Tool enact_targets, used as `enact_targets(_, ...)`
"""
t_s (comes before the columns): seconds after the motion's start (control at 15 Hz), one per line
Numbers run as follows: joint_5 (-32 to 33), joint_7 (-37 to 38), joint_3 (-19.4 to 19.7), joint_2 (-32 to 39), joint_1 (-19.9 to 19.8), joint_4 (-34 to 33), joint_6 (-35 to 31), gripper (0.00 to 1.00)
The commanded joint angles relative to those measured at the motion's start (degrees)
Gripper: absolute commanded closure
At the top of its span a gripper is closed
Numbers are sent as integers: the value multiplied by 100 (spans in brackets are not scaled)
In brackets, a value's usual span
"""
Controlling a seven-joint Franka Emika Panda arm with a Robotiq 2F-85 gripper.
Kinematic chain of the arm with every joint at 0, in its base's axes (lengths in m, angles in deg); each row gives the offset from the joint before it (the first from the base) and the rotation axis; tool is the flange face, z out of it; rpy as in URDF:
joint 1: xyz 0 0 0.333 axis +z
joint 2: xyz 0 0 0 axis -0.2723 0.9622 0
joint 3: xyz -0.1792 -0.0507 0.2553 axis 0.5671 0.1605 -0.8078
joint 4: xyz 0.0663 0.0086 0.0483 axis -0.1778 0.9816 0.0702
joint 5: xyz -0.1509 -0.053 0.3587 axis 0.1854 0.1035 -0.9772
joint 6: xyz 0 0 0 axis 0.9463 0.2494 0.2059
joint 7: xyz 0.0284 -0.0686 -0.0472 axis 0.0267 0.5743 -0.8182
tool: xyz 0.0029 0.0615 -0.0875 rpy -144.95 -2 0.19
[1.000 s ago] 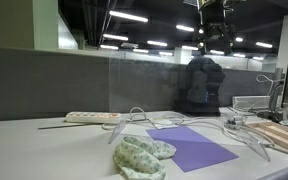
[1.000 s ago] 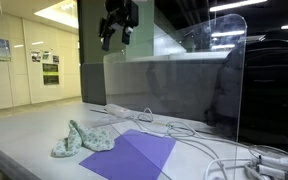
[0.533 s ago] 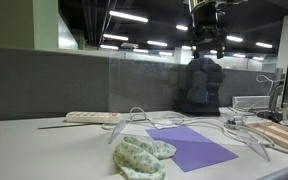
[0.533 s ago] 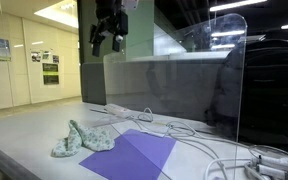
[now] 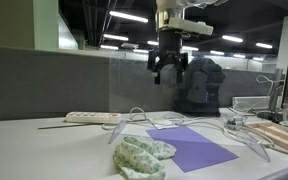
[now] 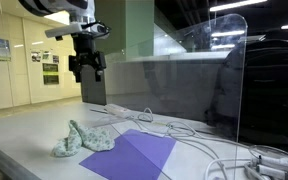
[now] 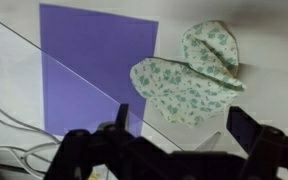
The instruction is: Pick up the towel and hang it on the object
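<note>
The towel's corner (image 5: 118, 147) (image 7: 240, 86) that points away from the purple mat is the next place my gripper will go to and close on.
The towel (image 5: 141, 155) is a crumpled white cloth with a green floral print, lying on the table in both exterior views (image 6: 81, 139). In the wrist view the towel (image 7: 189, 74) lies beside a purple mat (image 7: 89, 62). The clear acrylic panel (image 6: 199, 85) stands upright on the table across the mat. My gripper (image 5: 169, 70) hangs high above the table, above the towel, also seen in an exterior view (image 6: 87, 70). In the wrist view its fingers (image 7: 180, 122) are spread wide with nothing between them.
A purple mat (image 5: 194, 148) lies next to the towel. White cables (image 6: 174, 128) loop over the table. A power strip (image 5: 92, 117) sits at the back, a wooden block (image 5: 284, 135) and a clear container (image 5: 249, 103) at the far side.
The gripper has moved down and sideways from the top of the views, to a place above the towel. The towel has not moved.
</note>
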Motion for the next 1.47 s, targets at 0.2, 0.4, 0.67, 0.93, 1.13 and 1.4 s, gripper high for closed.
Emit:
enact_targets(0.2, -8, 132, -128, 503, 194, 384, -1835, 0)
enact_targets(0.4, -10, 148, -133, 624, 195, 393, -2063, 0)
enact_targets(0.67, -10, 149, -134, 607, 194, 393, -2065, 0)
enact_targets(0.93, -10, 150, -134, 607, 194, 393, -2065, 0)
enact_targets(1.13, 831, 174, -270, 756, 149, 448, -2060, 0)
enact_targets(1.4, 2127, 380, -347, 1081, 149, 521, -2320, 0)
